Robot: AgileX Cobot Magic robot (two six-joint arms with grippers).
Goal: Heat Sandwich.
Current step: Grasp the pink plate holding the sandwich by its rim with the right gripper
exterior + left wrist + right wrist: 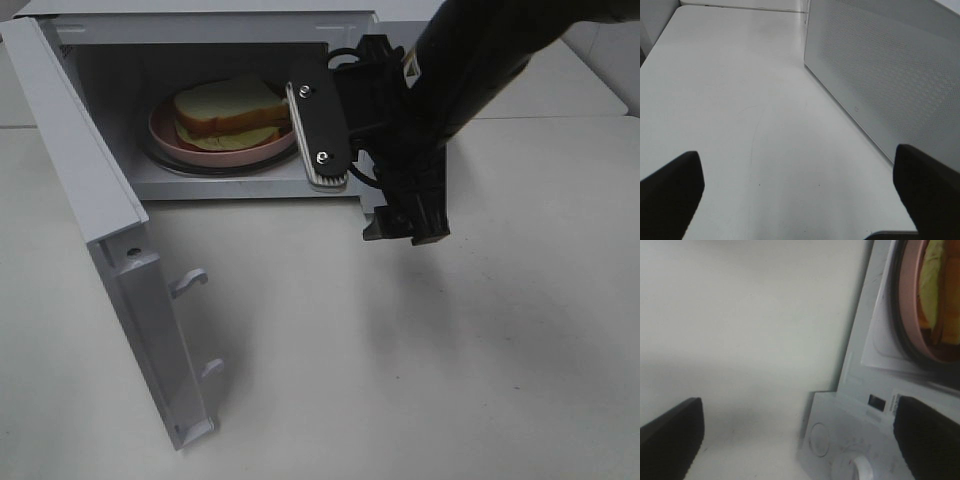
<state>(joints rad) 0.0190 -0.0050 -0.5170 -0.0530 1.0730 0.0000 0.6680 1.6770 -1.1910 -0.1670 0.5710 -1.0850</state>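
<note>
The robot's right gripper should next go to the pink plate's front rim (228, 158) (911, 297), below the yellow-green filling of the sandwich, and close there.
The sandwich (228, 110), white bread with brown crust, lies on a round pink plate (165, 135) inside the open microwave (220, 30). My right gripper (365, 200) hangs just outside the cavity's right front edge, turned on its side, open and empty. In the right wrist view its fingers (670, 440) stand wide apart over the table and control panel. The pink plate (912, 315) and yellow-green filling of the sandwich (935, 285) show beyond them. My left gripper (800, 200) is open and empty over bare table beside the microwave's perforated wall (890, 75). It is out of the exterior view.
The microwave door (110, 200) is swung fully open to the left, with its latch hooks (188, 283) jutting over the table. The control panel has round knobs (860, 467). White table (400, 380) stretches in front.
</note>
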